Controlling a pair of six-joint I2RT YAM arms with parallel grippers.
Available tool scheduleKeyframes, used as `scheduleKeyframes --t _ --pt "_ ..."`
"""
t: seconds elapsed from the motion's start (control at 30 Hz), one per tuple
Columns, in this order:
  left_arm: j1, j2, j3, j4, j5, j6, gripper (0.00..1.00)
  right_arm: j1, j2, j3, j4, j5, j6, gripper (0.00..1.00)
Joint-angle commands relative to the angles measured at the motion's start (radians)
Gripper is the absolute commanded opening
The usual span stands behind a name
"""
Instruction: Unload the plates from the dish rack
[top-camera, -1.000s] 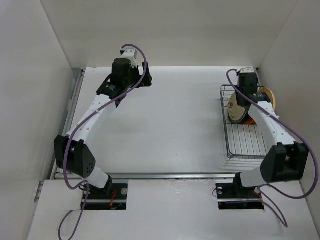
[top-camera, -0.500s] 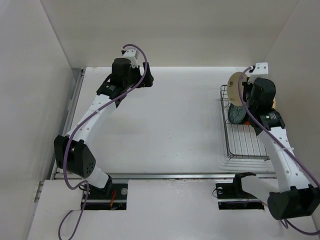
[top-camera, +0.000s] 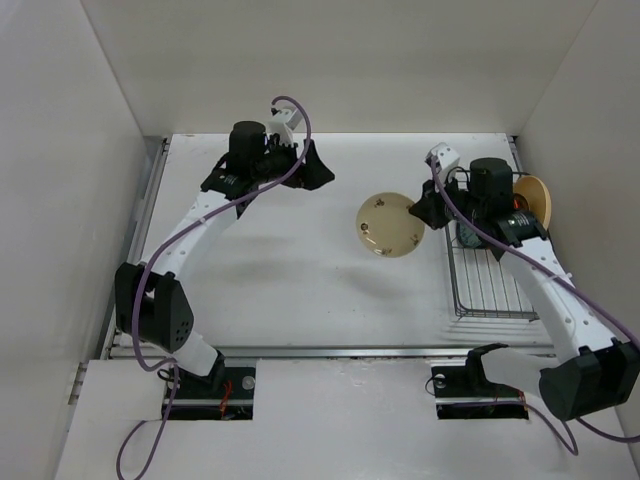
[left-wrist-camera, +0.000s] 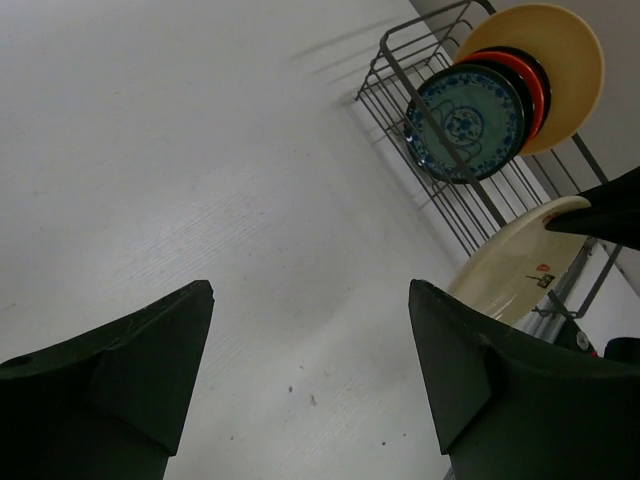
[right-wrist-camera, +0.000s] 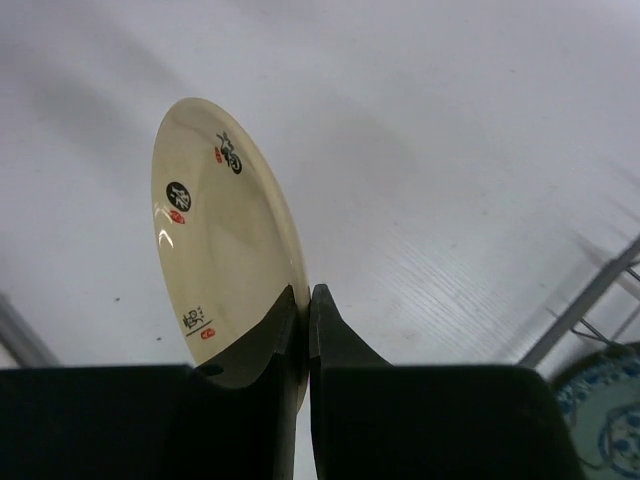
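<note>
Next, I release the cream plate from my right gripper on the bare middle of the table (top-camera: 360, 234), beside the dish rack.
My right gripper (top-camera: 418, 213) (right-wrist-camera: 305, 300) is shut on the rim of a cream plate (top-camera: 391, 225) (right-wrist-camera: 215, 230) with small red and black marks, holding it above the table left of the dish rack (top-camera: 487, 285). The silver wire rack (left-wrist-camera: 400, 70) holds a teal-blue patterned plate (left-wrist-camera: 465, 122) (top-camera: 465, 234), a black one, an orange one (left-wrist-camera: 537, 85) and a larger tan plate (left-wrist-camera: 565, 40) (top-camera: 536, 195), all on edge at its far end. My left gripper (top-camera: 312, 172) (left-wrist-camera: 310, 330) is open with nothing between its fingers, pointing right toward the cream plate (left-wrist-camera: 510, 270).
White walls close in the table on the left, back and right. The rack sits against the right wall, its near half bare wire (top-camera: 490, 295). A metal rail (top-camera: 300, 351) runs along the table's front edge.
The right arm lifted the cream plate out of the rack and swung it left over the table. The left gripper turned and moved right toward it, its jaws narrowing a little.
</note>
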Motion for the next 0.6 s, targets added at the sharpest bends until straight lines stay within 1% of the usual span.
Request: scheduleKeyframes --t 0.0,0.17,0.3,0.37,0.43,0.5,0.57 --pt "-0.001 0.001 -0.001 0.069 0.121 0.035 0.76 0.017 -0.007 0.077 -0.002 -0.178 -0.028 0.0" --pt "-0.001 0.022 -0.001 0.046 0.218 0.076 0.76 0.037 0.03 0.086 -0.011 -0.233 -0.037 0.0" --pt "-0.001 0.031 -0.001 0.037 0.289 0.116 0.73 0.046 0.121 0.138 -0.011 -0.262 -0.037 0.0" --pt "-0.001 0.031 -0.001 0.037 0.318 0.125 0.73 0.046 0.145 0.152 -0.002 -0.262 -0.037 0.0" --pt "-0.001 0.021 -0.011 0.037 0.318 0.125 0.73 0.046 0.172 0.172 0.012 -0.25 -0.037 0.0" --pt "-0.001 0.011 -0.011 0.037 0.277 0.125 0.73 0.046 0.198 0.184 0.035 -0.212 -0.019 0.0" --pt "-0.001 0.001 -0.011 0.037 0.229 0.125 0.73 0.046 0.264 0.211 0.035 -0.187 -0.009 0.0"
